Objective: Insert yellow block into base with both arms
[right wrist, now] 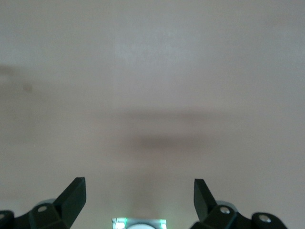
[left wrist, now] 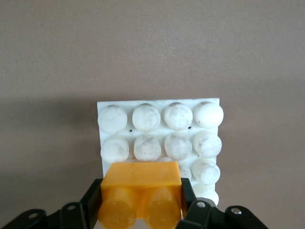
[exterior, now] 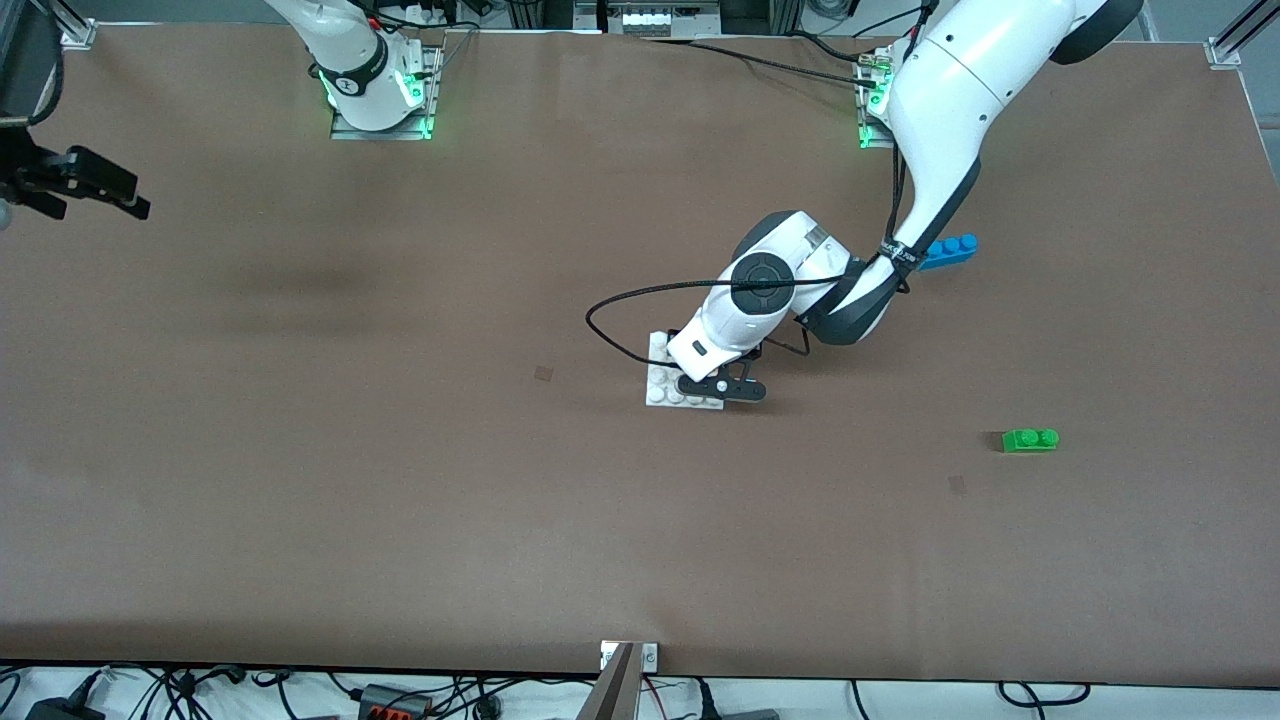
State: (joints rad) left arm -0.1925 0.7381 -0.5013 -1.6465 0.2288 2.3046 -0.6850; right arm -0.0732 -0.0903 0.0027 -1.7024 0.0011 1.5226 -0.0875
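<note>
My left gripper is going to release the yellow block on the middle studs of the white base (exterior: 687, 355) (left wrist: 163, 168).
The white studded base (exterior: 662, 385) lies near the middle of the table; the left wrist view shows it too (left wrist: 159, 131). My left gripper (exterior: 716, 383) is low over the base, shut on the yellow block (left wrist: 141, 193), which I hold by its two sides. The block is at the base's edge row of studs; I cannot tell whether it touches them. In the front view the left hand hides the block. My right gripper (exterior: 105, 190) waits open and empty, high over the right arm's end of the table; its fingers (right wrist: 74, 195) show in the right wrist view.
A blue three-stud brick (exterior: 950, 250) lies toward the left arm's end, partly under the left arm. A green two-stud brick (exterior: 1030, 440) lies nearer the front camera at that end. The left arm's black cable (exterior: 610, 335) loops out beside the base.
</note>
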